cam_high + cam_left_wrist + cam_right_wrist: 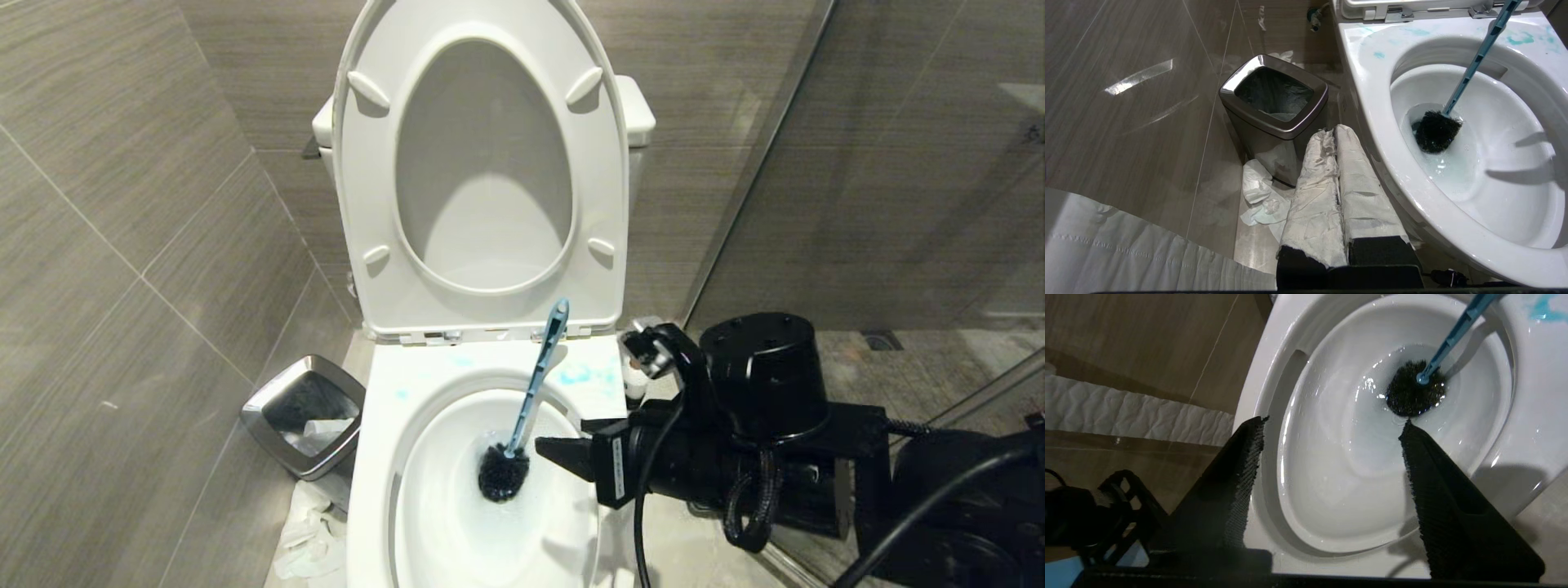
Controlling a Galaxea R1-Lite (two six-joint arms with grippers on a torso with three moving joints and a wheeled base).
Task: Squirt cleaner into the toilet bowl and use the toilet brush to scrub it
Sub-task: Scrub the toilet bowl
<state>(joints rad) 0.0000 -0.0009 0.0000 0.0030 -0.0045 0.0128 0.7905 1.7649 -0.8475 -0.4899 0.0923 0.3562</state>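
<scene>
I have my right gripper open high above the toilet bowl, so next I lower it toward the back rim of the toilet bowl and take the brush's blue handle high up (544,357) before scrubbing.
The toilet brush (535,384) leans free in the toilet bowl (384,457). Its black bristle head (504,472) sits in the water and its blue shaft rests on the back rim. My right gripper (559,457) hangs over the bowl's right rim, open and holding nothing. In the right wrist view its gripper (1335,421) frames the bowl (1535,396), with the brush head (1414,390) just beyond one fingertip. My left gripper (1333,130), wrapped in white, is shut and low beside the bowl (1372,81). The cleaner (631,382) shows only as a white sliver behind my right arm.
Blue cleaner smears (584,376) mark the back rim. The seat and lid (482,163) stand raised. A small steel bin (304,412) sits left of the bowl with crumpled paper (314,531) on the floor by it. A glass partition (759,163) stands to the right.
</scene>
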